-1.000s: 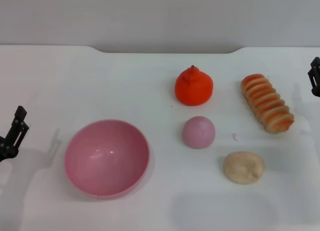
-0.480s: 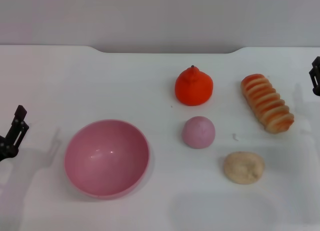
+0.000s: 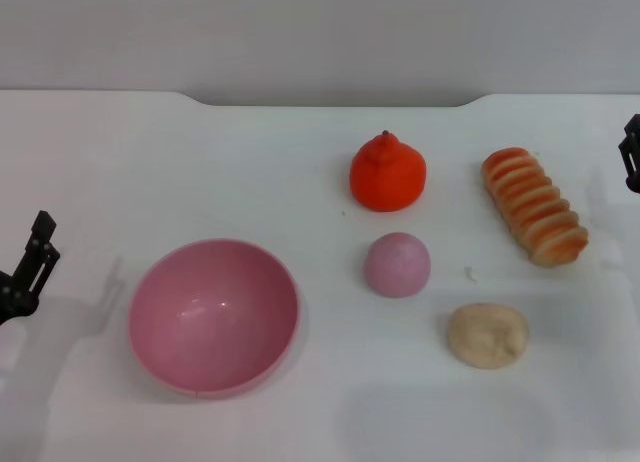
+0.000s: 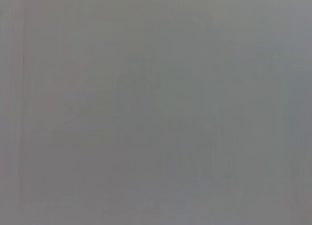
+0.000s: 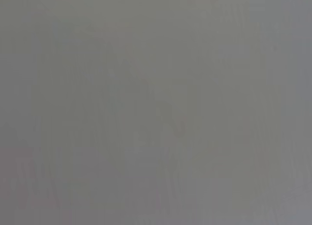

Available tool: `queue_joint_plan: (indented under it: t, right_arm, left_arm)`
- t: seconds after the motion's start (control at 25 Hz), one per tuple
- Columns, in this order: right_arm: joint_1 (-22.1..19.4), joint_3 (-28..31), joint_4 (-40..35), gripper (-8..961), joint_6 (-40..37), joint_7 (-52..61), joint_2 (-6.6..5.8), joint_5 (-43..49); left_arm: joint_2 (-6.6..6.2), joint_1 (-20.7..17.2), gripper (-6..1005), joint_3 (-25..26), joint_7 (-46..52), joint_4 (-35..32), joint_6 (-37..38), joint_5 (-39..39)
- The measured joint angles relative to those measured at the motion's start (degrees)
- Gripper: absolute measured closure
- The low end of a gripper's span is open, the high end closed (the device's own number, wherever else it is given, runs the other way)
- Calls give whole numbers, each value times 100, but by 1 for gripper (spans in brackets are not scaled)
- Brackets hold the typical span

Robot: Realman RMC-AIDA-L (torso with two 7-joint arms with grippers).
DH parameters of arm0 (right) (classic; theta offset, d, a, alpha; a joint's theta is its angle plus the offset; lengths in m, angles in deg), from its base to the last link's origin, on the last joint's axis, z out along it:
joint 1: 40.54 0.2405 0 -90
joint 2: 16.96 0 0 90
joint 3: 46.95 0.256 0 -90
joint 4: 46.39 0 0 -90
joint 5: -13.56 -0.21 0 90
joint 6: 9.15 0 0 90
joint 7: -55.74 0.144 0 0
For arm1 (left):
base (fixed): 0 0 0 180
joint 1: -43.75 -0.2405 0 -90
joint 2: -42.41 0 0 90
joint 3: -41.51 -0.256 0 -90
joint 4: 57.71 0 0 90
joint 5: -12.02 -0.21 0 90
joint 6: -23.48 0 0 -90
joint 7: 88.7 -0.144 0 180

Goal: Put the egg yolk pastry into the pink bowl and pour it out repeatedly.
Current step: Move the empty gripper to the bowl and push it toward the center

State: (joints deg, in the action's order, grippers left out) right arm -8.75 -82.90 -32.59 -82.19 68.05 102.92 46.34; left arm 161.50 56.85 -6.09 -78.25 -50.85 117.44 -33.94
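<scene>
The pink bowl's rim [image 3: 134,299], on the side farthest from the egg yolk pastry, is next for my left gripper to go to and close on.
The pale beige egg yolk pastry [image 3: 487,334] lies on the white table at the front right. The glossy pink bowl [image 3: 214,315] stands upright at the front left, with nothing inside it. My left gripper [image 3: 30,262] hangs at the far left edge of the head view, well left of the bowl. Only a small part of my right gripper [image 3: 631,154] shows at the far right edge, beyond the bread roll. Neither gripper touches anything. Both wrist views show only flat grey.
A smooth mauve-pink dome [image 3: 397,264] sits just behind and left of the pastry. An orange tangerine-shaped item [image 3: 387,172] stands farther back. A ridged orange-striped bread roll [image 3: 534,219] lies at the right. A small crumb [image 3: 469,274] lies near the pastry.
</scene>
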Motion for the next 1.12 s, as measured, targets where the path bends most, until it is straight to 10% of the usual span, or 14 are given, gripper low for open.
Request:
queue_joint_plan:
  t: [0.64,1.0,1.12]
  right_arm:
    - [87,1,-9,401,0,0,-11,0]
    - [64,1,-9,406,0,0,-18,0]
    - [63,1,-10,408,0,0,-18,0]
  left_arm:
    - [-28,121,304,91,1510,-273,26,-34]
    - [-258,367,304,-594,5799,-3121,-1948,-535]
    - [-529,522,304,-1047,7287,-4132,-2818,-1542]
